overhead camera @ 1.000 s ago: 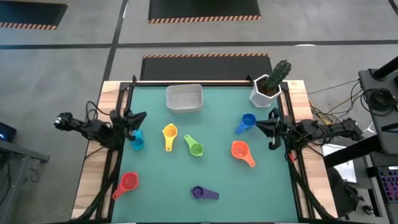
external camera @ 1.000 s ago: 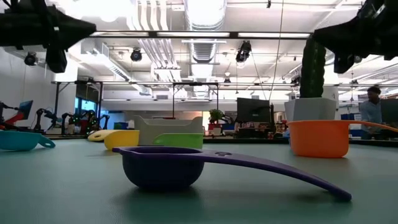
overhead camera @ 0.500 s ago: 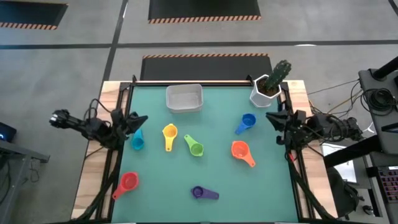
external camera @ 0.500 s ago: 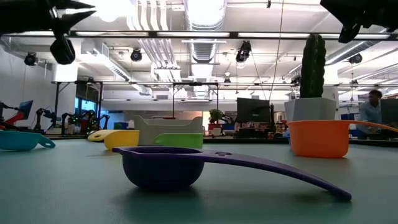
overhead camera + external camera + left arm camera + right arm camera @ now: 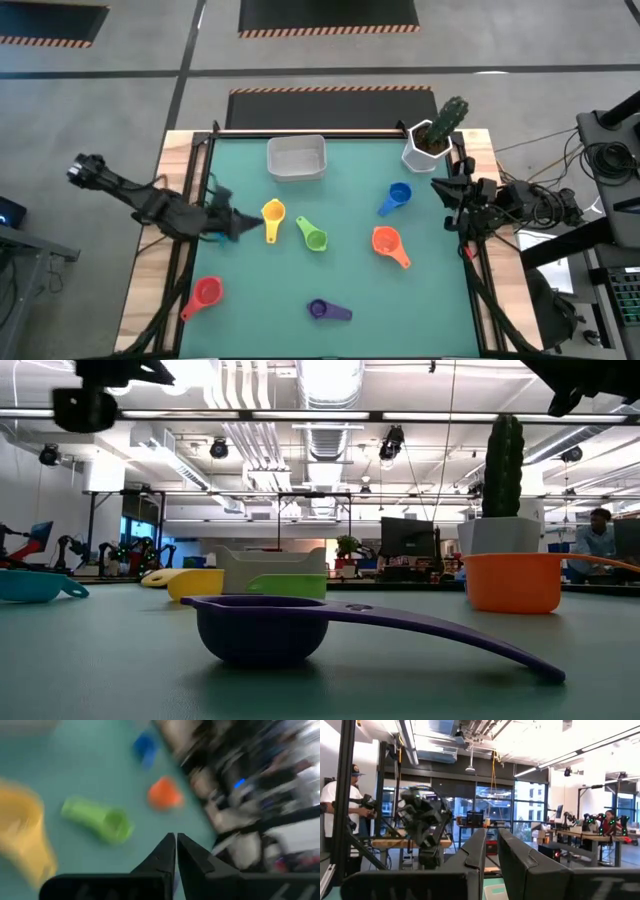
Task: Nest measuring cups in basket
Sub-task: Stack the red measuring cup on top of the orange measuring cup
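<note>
I will close my left gripper next on the red cup, at the cup rim's far side (image 5: 218,299), facing the purple cup.
Seven cups rest on their bases on the green mat: yellow (image 5: 272,213), green (image 5: 315,238), orange (image 5: 386,241), blue (image 5: 398,195), red (image 5: 207,292) and purple (image 5: 322,310). The teal cup (image 5: 35,585) shows in the low view; from above my left arm covers most of it. The white basket (image 5: 296,157) sits near the far edge. My left gripper (image 5: 238,228) hangs shut above the mat beside the yellow cup, touching nothing; its wrist view (image 5: 176,842) looks past green (image 5: 100,820) and orange (image 5: 165,795). My right gripper (image 5: 438,186), slightly open, waits at the right edge.
A white faceted pot with a cactus (image 5: 432,140) stands at the far right corner, close to my right arm. Dark frame rails run along both side edges of the mat (image 5: 340,280). A person (image 5: 335,805) stands in the room beyond the table.
My left arm has swung out from the left edge over the mat, its gripper moving right and slightly toward the near edge, to above the teal cup beside the yellow one. My right gripper has risen and drawn back a little toward the right edge. No cup has moved.
</note>
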